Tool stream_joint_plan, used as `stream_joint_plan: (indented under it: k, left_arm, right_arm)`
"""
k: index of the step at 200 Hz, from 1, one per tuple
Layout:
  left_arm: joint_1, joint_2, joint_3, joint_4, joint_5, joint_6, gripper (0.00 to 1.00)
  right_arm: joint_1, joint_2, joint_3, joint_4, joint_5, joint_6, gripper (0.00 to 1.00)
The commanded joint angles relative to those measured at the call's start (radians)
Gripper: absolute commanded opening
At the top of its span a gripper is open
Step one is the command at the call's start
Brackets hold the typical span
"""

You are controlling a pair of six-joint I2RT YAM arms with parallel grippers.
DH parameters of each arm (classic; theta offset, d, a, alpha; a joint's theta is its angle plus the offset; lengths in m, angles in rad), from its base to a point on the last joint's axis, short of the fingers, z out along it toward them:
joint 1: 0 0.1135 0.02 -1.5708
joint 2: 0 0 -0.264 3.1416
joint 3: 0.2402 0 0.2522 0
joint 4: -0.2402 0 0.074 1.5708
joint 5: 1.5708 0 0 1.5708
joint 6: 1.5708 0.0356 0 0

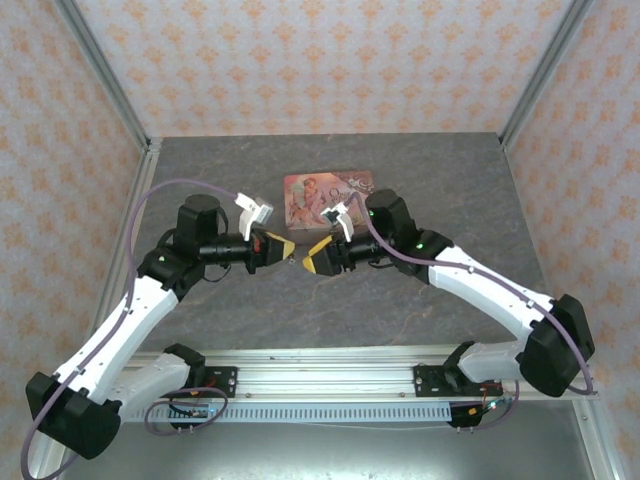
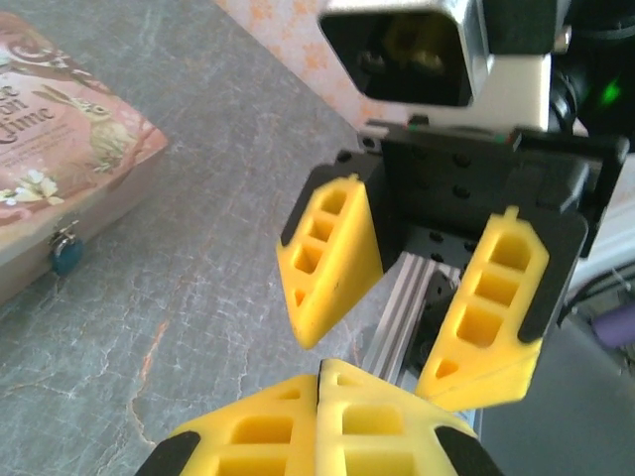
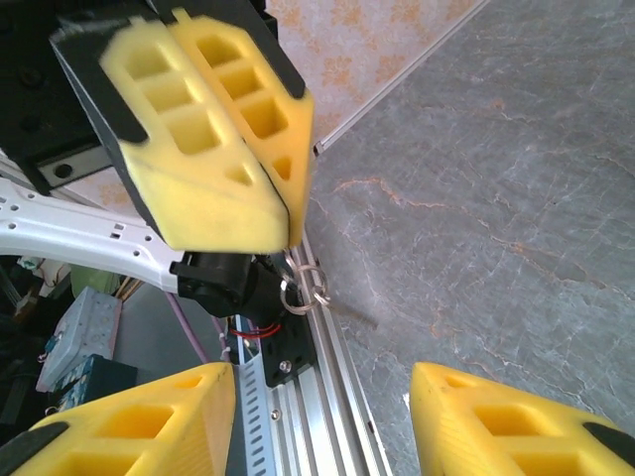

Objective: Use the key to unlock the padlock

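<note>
My right gripper should take the key (image 3: pixel 306 286) beside its rings before my left gripper opens, as that one covers the key's tip while the rings hang free.
The tiny teal padlock (image 2: pixel 67 254) hangs on the front wall of the pink illustrated tin (image 2: pixel 60 149), far left in the left wrist view. My left gripper (image 1: pixel 287 251) (image 2: pixel 319 372) is shut, its yellow pads pressed together. In the right wrist view the left gripper (image 3: pixel 291 233) pinches the thin silvery key (image 3: pixel 291 260) at its tip, and the key's small rings (image 3: pixel 301 286) dangle below. My right gripper (image 1: pixel 312 256) (image 3: pixel 319 369) faces it a short gap away, open and holding nothing. Both hover above the table in front of the tin.
The pink tin (image 1: pixel 325 195) lies at mid-table behind both grippers. Grey marbled tabletop (image 1: pixel 440 180) spreads around it. An aluminium rail (image 1: pixel 330 380) runs along the near edge, and patterned walls close the back and sides.
</note>
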Motion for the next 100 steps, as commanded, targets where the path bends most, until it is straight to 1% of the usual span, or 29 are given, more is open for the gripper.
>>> stream_joint_plan:
  k: [1,23,35,58,100]
  left_arm:
    - [-0.007,0.006,0.052,-0.100,0.090,0.162,0.00]
    - [-0.007,0.039,0.130,-0.199,0.127,0.245,0.00]
    - [-0.007,0.063,0.164,-0.232,0.151,0.261,0.00]
    - [-0.007,0.085,0.186,-0.225,0.193,0.263,0.00]
    - [-0.007,0.082,0.191,-0.207,0.197,0.256,0.00]
  right_arm:
    - [0.014,-0.037,-0.018,0.043,0.011,-0.022,0.50]
    - [0.034,-0.052,-0.058,0.166,-0.003,0.024,0.49]
    - [0.046,-0.059,-0.076,0.218,0.001,0.039,0.47]
    - [0.061,-0.065,-0.093,0.274,0.004,0.053,0.44]
    - [0.065,-0.088,-0.108,0.331,-0.007,0.080,0.39]
